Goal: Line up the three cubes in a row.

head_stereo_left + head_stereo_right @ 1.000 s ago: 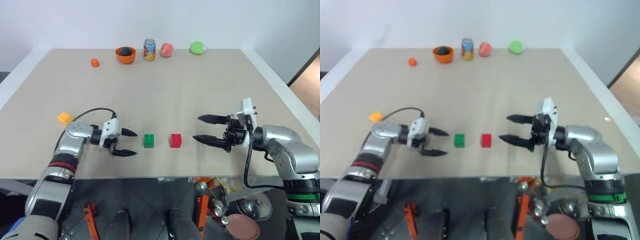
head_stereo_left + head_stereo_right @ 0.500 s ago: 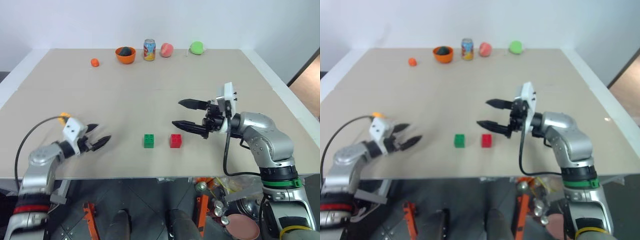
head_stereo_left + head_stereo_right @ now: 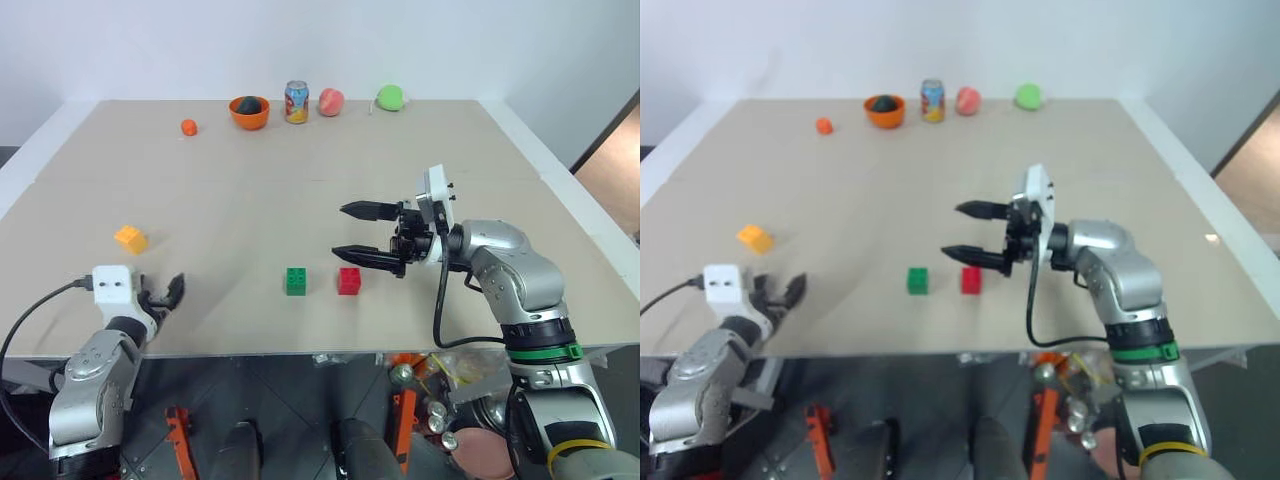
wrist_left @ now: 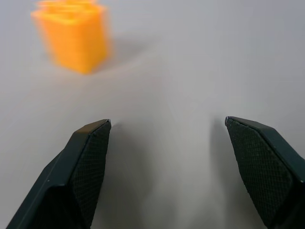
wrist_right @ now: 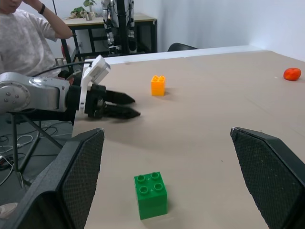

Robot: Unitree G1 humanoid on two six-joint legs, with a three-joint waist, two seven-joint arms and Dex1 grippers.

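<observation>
The yellow-orange cube stands apart from the others, so next my left gripper closes on two opposite sides point(image 3: 131, 242) point(image 4: 77, 43) of that cube, below its studs.
The green cube point(image 3: 296, 281) and the red cube point(image 3: 349, 281) sit side by side near the table's front edge with a small gap between them. The yellow-orange cube point(image 3: 130, 239) stands apart at the far left. My left gripper point(image 3: 165, 293) is low at the front left corner, open and empty, and points toward the yellow-orange cube point(image 4: 74, 33) a short way ahead. My right gripper point(image 3: 339, 230) hovers open and empty just behind and above the red cube, pointing left. The right wrist view looks past the green cube point(image 5: 151, 194) to the left gripper point(image 5: 128, 106).
Along the far edge stand an orange bowl point(image 3: 250, 110), a can point(image 3: 296, 101), a peach point(image 3: 331, 101) and a green fruit point(image 3: 391, 97), with a small orange ball point(image 3: 189, 126) to their left. A person point(image 5: 28, 43) sits beyond the table's left side.
My left gripper has drawn away from the green cube to the front left and turned to face forward. My right gripper has moved left to above the red cube.
</observation>
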